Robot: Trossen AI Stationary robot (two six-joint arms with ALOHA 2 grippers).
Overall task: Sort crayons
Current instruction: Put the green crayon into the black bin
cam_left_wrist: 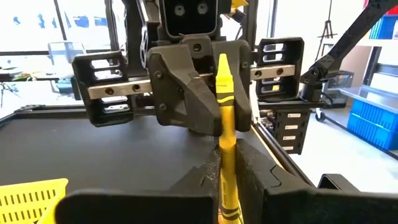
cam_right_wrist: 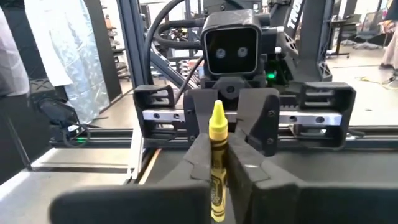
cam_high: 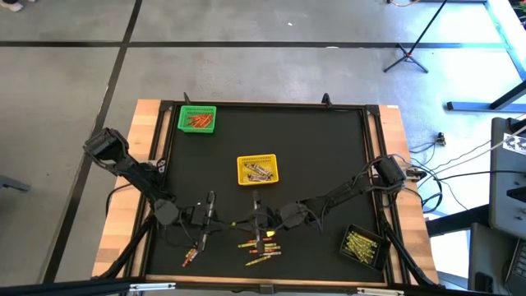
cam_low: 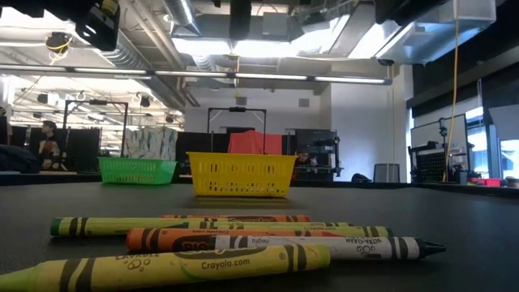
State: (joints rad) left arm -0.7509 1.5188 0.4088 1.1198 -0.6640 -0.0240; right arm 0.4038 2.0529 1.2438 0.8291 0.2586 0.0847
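Observation:
The yellow crayon, now upright above the black mat, will be released by my right gripper on top of the yellowish crayons in the black basket (cam_high: 358,248).
A yellow crayon (cam_left_wrist: 224,118) stands roughly upright, tip up, between my two grippers, above the black mat's near middle. My left gripper (cam_high: 228,221) and my right gripper (cam_high: 240,221) face each other, level, and both are shut on it. Loose crayons (cam_high: 261,248) in yellow, orange and red lie flat on the mat just nearer than the grippers. They fill the low view's foreground, a yellow one (cam_low: 178,264) closest. A few more crayons (cam_high: 191,256) lie at the near left. My left gripper (cam_left_wrist: 229,202) pinches the crayon's lower part (cam_left_wrist: 227,186) between its two fingers, coming level from the table's left. The crayon rises above the fingers, clear of the mat. My right gripper (cam_right_wrist: 216,199) pinches the crayon's wrapped shaft (cam_right_wrist: 216,180) between its two fingers, coming level from the table's right. The pointed tip (cam_right_wrist: 217,115) sticks up above them.
A green basket (cam_high: 197,118) with orange crayons stands at the far left. A yellow basket (cam_high: 257,169) sits mid-mat, just beyond the grippers. A black basket (cam_high: 362,246) with yellowish crayons is at the near right. A raised frame (cam_high: 368,156) borders the mat.

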